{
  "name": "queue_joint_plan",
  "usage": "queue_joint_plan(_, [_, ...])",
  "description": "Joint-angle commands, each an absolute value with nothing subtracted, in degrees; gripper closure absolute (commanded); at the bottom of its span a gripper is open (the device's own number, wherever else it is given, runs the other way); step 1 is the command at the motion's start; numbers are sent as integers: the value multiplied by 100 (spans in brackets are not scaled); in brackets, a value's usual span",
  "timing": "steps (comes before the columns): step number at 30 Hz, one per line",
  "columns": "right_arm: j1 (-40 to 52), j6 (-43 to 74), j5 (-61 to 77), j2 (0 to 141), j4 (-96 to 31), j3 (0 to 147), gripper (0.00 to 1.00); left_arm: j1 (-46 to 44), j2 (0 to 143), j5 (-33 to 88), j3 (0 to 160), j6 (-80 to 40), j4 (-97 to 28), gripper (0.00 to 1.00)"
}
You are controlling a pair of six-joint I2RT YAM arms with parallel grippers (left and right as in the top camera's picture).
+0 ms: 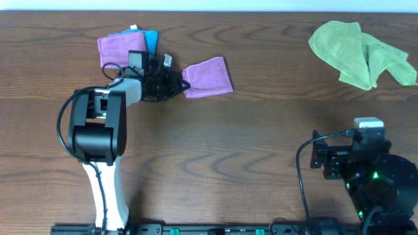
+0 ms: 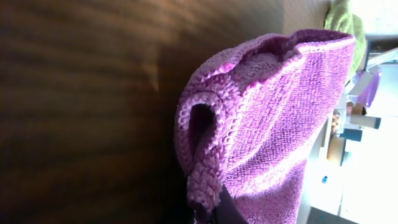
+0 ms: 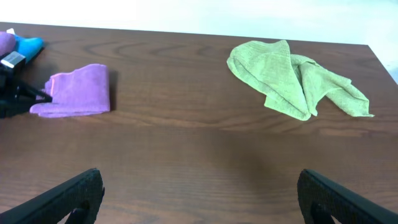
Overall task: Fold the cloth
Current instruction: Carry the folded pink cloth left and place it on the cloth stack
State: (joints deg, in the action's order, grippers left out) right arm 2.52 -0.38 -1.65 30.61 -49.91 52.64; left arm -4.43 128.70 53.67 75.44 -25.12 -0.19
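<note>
My left gripper is to release the bunched purple cloth, setting it on top of the neat purple rectangle [image 1: 134,40] that is over the blue cloth.
The purple cloth [image 1: 209,76] lies bunched and doubled over on the wooden table [image 1: 228,150], right of the left arm. My left gripper [image 1: 182,85] is shut on the cloth's left edge. In the left wrist view the cloth [image 2: 280,118] fills the right half, and a rolled hem is pinched between the jaws at the bottom, at the left gripper [image 2: 214,213]. From the right wrist view the cloth [image 3: 79,92] is far left, with the left gripper [image 3: 38,96] at its edge. My right gripper [image 3: 202,202] stands open above bare table at the front right, holding nothing.
A neat purple rectangle [image 1: 121,49] rests on a blue cloth [image 1: 151,39] behind the left arm. A crumpled lime-green cloth [image 1: 362,52] lies at the back right. The right arm's base [image 1: 379,176] fills the front right corner.
</note>
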Motion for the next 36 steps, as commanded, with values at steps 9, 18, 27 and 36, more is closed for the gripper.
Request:
queue_joint_plan(9, [233, 80, -106, 3028, -4993, 5214, 1, -489, 13069, 5507, 9439, -2366, -895, 94])
queue_joint_plan(18, [233, 80, -174, 3028, -4993, 5181, 1, -451, 13069, 4604, 10812, -1107, -2679, 95])
queue_joint_plan(27, [231, 78, -174, 3044, -5002, 5151, 1, -405, 13069, 4198, 11684, -707, -3461, 95])
queue_joint_plan(36, [231, 78, -174, 3044, -5037, 5151, 1, -64, 13069, 3548, 11998, -316, -3918, 95])
